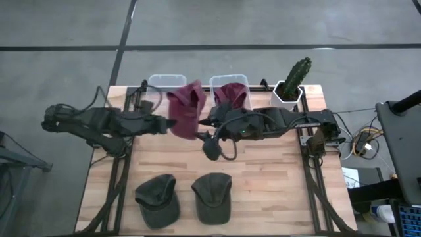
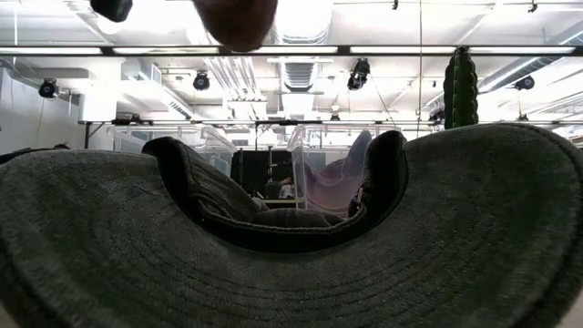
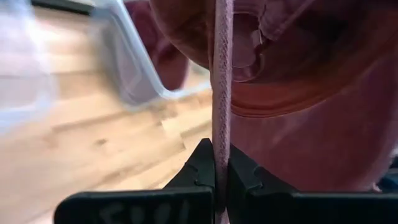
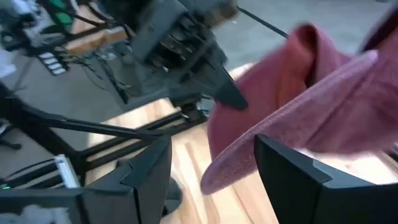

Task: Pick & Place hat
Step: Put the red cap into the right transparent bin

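Note:
I will use my left gripper to set the maroon hat free inside the empty clear bin [image 1: 172, 101] that is at the far edge of the table.
A maroon hat [image 1: 186, 108] hangs in the air over the table's far middle, in front of two clear bins. My left gripper [image 1: 166, 124] reaches in from the left and is shut on it. My right gripper [image 1: 209, 125] comes from the right and is open. In the right wrist view its fingers [image 4: 292, 177] stand either side of the hat's brim [image 4: 280, 121], which lies just ahead of them. A second maroon hat [image 1: 231, 94] lies in the right bin [image 1: 229, 80]. Two dark olive hats [image 1: 158, 197] [image 1: 212, 196] rest on the table's near part. My left gripper [image 3: 221, 180] pinches the maroon hat's brim by its thin edge [image 3: 222, 143] between the two fingers. The fingers come level from the table's left. The hat is lifted clear of the table, brim on edge, crown [image 3: 298, 93] beyond the fingers.
The left bin [image 1: 164, 84] stands beside the right one at the far edge. A cactus in a white pot [image 1: 293, 82] is at the far right corner. In the low view one dark hat [image 2: 291, 255] fills the foreground. Bare wood lies between the arms and the dark hats.

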Tool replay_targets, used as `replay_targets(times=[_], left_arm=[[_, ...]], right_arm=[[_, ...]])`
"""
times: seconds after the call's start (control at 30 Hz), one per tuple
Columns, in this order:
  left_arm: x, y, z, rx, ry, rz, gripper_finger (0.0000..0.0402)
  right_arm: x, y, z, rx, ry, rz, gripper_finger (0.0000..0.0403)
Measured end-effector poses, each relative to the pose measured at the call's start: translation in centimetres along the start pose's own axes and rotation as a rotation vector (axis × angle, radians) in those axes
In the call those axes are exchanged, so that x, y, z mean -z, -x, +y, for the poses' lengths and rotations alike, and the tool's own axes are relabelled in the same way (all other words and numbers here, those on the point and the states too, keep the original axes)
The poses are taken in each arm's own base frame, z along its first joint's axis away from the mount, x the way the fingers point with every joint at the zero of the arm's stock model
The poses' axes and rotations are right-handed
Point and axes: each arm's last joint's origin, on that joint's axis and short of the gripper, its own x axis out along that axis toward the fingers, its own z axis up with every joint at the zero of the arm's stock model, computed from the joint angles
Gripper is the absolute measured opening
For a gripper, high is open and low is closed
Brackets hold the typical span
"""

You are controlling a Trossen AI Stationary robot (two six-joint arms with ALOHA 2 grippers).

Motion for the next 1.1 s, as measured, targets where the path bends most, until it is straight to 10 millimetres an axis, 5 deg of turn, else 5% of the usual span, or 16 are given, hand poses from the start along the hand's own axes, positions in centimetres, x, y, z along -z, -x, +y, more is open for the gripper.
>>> replay_targets(times=[0.17,0.37,0.6,1.1], left_arm=[[-3.2,-0.1,-2.8,0.019,-0.052,-0.004,0.0006],[-7.5,0.2,-2.7,-0.219,-0.071,-0.047,0.0006],[-10.6,0.3,-0.3,-0.503,-0.05,-0.047,0.0006],[-14.0,-5.3,6.1,-0.9,-0.101,0.182,0.001]], right_arm=[[-1.2,2.8,0.2,-0.044,0.052,-0.055,0.0221],[-2.2,5.2,-0.2,-0.064,0.062,-0.096,0.0221],[-2.8,6.5,-0.6,-0.068,0.099,-0.121,0.0221],[-2.7,6.4,-0.6,-0.065,0.128,-0.118,0.0221]])
